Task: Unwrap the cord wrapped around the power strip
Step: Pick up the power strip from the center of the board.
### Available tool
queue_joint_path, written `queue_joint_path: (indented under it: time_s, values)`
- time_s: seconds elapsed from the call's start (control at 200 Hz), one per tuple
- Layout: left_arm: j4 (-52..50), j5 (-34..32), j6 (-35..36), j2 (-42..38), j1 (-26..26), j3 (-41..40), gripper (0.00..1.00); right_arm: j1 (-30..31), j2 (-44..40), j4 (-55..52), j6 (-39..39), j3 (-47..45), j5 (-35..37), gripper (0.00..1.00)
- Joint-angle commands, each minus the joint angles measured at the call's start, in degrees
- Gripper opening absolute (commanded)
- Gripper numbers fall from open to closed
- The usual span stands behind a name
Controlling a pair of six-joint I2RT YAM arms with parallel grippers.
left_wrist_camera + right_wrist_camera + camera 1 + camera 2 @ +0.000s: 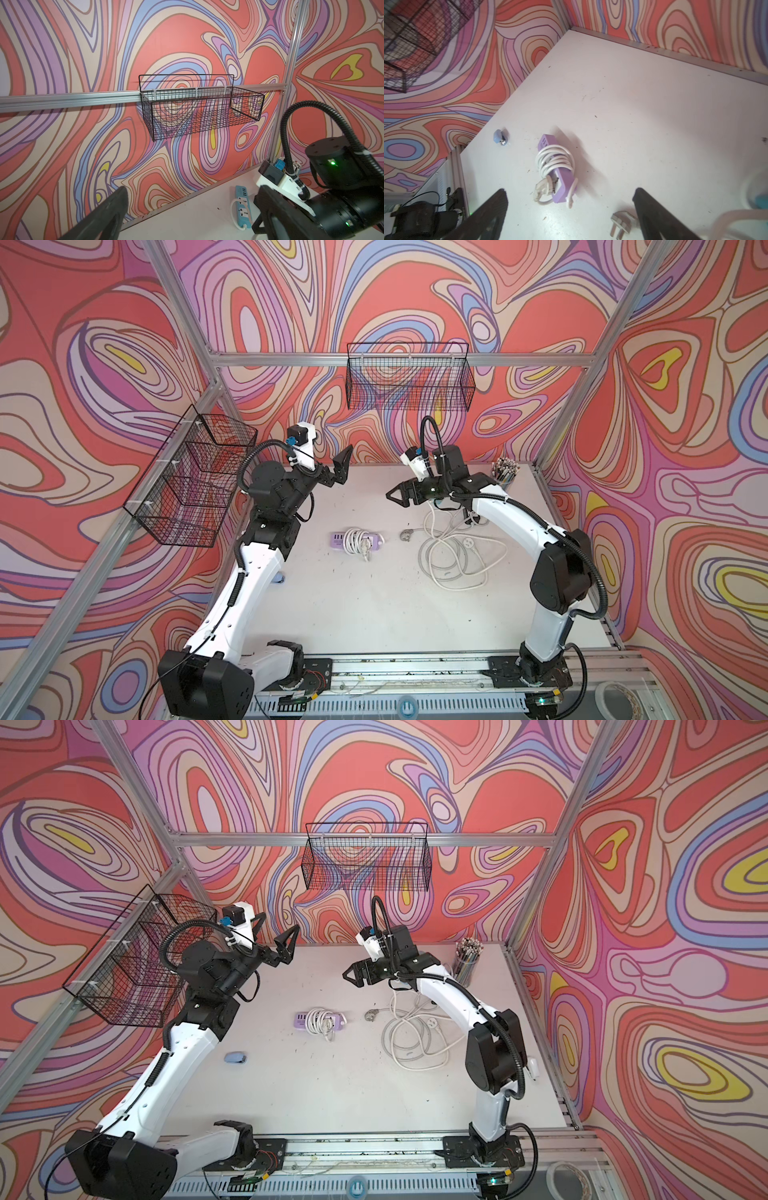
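The white cord's coils [365,541] [558,164] nearest the plug will be gripped by my right gripper as it closes around them, taking hold of the purple power strip along with them.
A purple power strip [376,540] [300,1018] lies flat near the middle of the white table. A white cord [352,540] [316,1020] is coiled around its middle, with the plug resting at one end. In the right wrist view the power strip [564,188], the cord [554,160] and the plug [545,187] lie ahead of my right gripper [569,191]. That gripper [388,493] hangs open above the table, behind and to the right of the strip. My left gripper [276,930] [193,190] is open, raised near the back wall, holding nothing.
A loose tangle of white cable [453,551] and a grey plug [405,535] [620,223] lie right of the strip. A blue power strip [242,205] sits under the right arm. A pencil cup [503,472], two wire baskets [409,377] [191,477] and a small blue object [235,1057] are around.
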Motion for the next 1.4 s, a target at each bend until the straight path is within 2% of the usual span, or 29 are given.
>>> queue_joint_path:
  time_s: [0.0, 0.21, 0.536, 0.741, 0.967, 1.397]
  values:
    - [0.2, -3.2, 1.5, -1.7, 0.5, -0.4, 1.00, 1.4, 0.0, 7.8, 6.7, -5.7, -4.5, 0.98]
    - [0.3, -3.3, 1.3, -1.8, 0.6, -0.4, 1.00, 2.8, 4.0, 19.8, 14.9, -14.7, -7.0, 0.98]
    - [0.3, -2.7, 1.1, -1.5, 0.6, -0.4, 1.00, 4.6, 12.4, 32.9, 23.2, -17.6, -9.2, 0.98]
    - [0.3, -2.5, 1.0, -1.5, 0.6, -0.4, 1.00, 6.6, 15.2, 34.2, 24.2, -17.3, -8.7, 0.98]
    - [0.3, -2.1, 1.0, -1.6, 0.6, -0.2, 1.00, 7.1, 17.2, 26.3, 19.4, -14.0, -6.3, 0.98]
    - [0.6, -1.6, 1.0, -2.0, 0.6, -0.4, 1.00, 9.3, 21.5, 26.0, 21.3, -10.7, -6.9, 0.98]
